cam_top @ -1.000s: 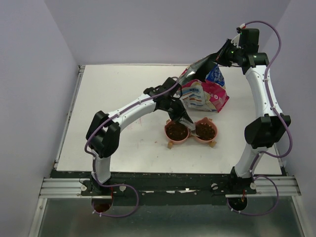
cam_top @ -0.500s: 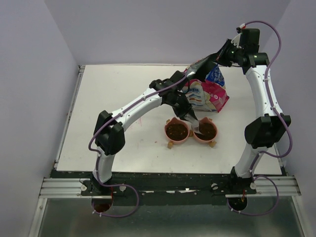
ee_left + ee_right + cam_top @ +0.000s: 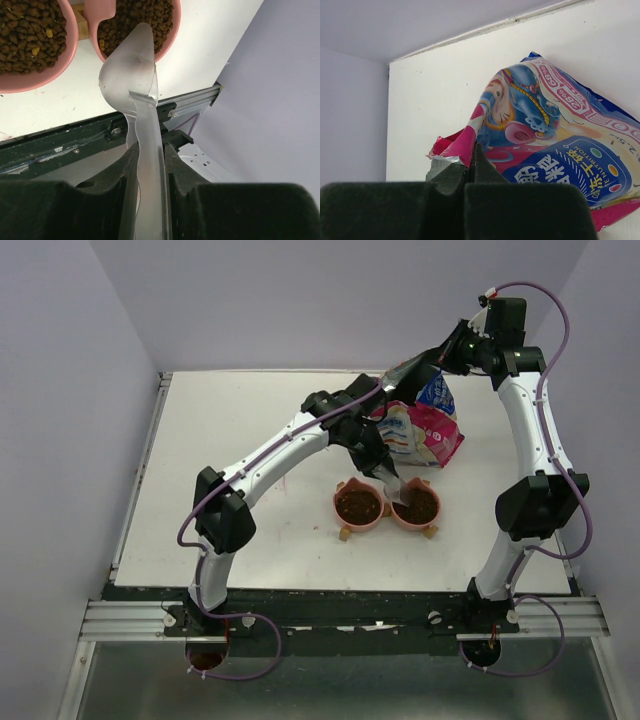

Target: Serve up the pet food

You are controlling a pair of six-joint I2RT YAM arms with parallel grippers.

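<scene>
My left gripper is going to put the scoop down on the white table [image 3: 247, 472] next to the faint pink smear.
Dark brown pet food [image 3: 27, 30] fills both cups of the twin pink bowl [image 3: 385, 514], and more pet food [image 3: 135, 15] lies in the right cup. My left gripper [image 3: 149, 150] is shut on the handle of a clear plastic scoop [image 3: 131, 70], whose blade hangs over the rim of the right cup with no kibble showing on it. From above, the left gripper [image 3: 383, 468] sits just behind the bowls. My right gripper [image 3: 471, 155] is shut on the torn top edge of the printed bag [image 3: 555, 150], holding it up at the back right [image 3: 447, 352].
The bag [image 3: 420, 430] stands right behind the bowls, close to my left arm's wrist. The table's black front edge [image 3: 60, 145] and metal rail lie just beyond the bowls in the left wrist view. Purple walls enclose the white table [image 3: 230, 440].
My left arm has risen a little, lifting the scoop at the right cup. The right arm and the bag have stayed still.
</scene>
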